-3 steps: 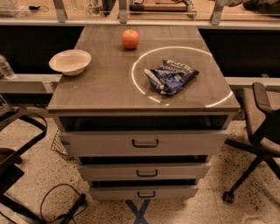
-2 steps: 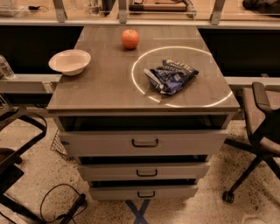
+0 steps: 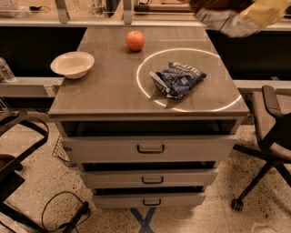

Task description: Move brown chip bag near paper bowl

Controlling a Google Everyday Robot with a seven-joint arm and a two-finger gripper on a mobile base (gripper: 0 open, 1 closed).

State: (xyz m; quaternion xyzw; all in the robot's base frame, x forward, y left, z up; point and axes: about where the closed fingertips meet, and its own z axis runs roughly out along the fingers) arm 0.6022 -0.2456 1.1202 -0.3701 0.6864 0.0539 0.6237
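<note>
The robot's gripper needs to release the brown chip bag on the grey cabinet top (image 3: 125,73), between the paper bowl and the blue chip bag.
The paper bowl (image 3: 72,64) is a cream, shallow bowl. It stands on the left side of the grey cabinet top (image 3: 109,93). The brown chip bag (image 3: 229,13) shows blurred at the top right edge, above the cabinet's far right corner. Its dark brown, silvery-white and yellow parts are visible. It is in the air, far from the bowl. The gripper is partly in view; its yellowish fingers show, blurred, beside the bag.
A blue chip bag (image 3: 178,78) lies inside a bright light ring (image 3: 146,91) on the right half of the top. An orange-red apple (image 3: 135,40) sits at the back middle. Part-open drawers (image 3: 150,148) are below. Office chairs stand at right (image 3: 273,132) and left (image 3: 13,150).
The brown chip bag has come into view at the top right edge; it was not visible before. The bowl, the apple and the blue bag have not moved.
</note>
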